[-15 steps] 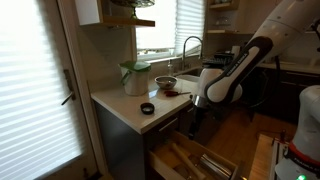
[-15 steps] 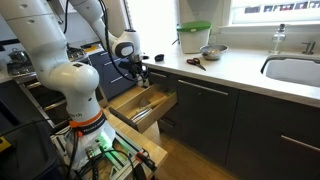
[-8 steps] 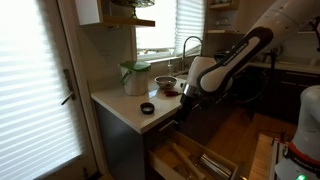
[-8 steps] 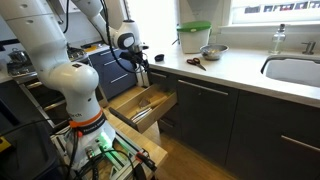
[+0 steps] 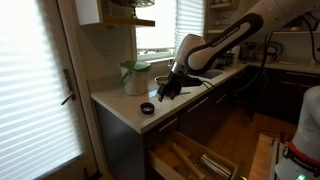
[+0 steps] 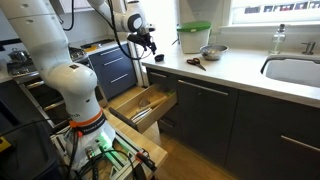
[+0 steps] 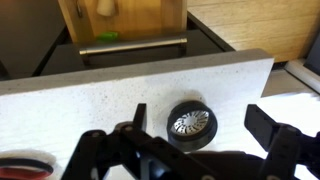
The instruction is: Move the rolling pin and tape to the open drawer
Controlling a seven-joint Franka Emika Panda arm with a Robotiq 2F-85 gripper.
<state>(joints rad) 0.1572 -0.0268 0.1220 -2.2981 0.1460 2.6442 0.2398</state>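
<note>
The robot's gripper should close on the black strainer's rim (image 5: 152, 104) (image 7: 171, 133), on the side that faces the red-handled item and points away from the counter's corner.
The strainer (image 7: 191, 123) is a small black ring with a pale slotted centre, lying flat on the white speckled counter near its corner; it shows in both exterior views (image 5: 147, 108) (image 6: 157, 59). My gripper (image 7: 203, 128) is open, hovering above the counter with the strainer below it; it also shows in both exterior views (image 5: 163, 92) (image 6: 150, 42). The open drawer (image 7: 120, 25) with a light wooden inside is pulled out below the counter edge (image 5: 190, 158) (image 6: 140, 105). A pale wooden rounded end (image 7: 105, 8), seemingly the rolling pin, lies in it.
On the counter stand a metal bowl (image 5: 165, 82) (image 6: 211, 51), a container with a green lid (image 5: 135, 77) (image 6: 194, 37) and a small red-handled item (image 6: 195, 62) (image 7: 20, 165). A sink (image 6: 295, 70) and faucet (image 5: 188, 48) lie beyond.
My gripper has risen from in front of the open drawer and moved over the counter corner, and now hovers above the strainer. The strainer has not moved.
</note>
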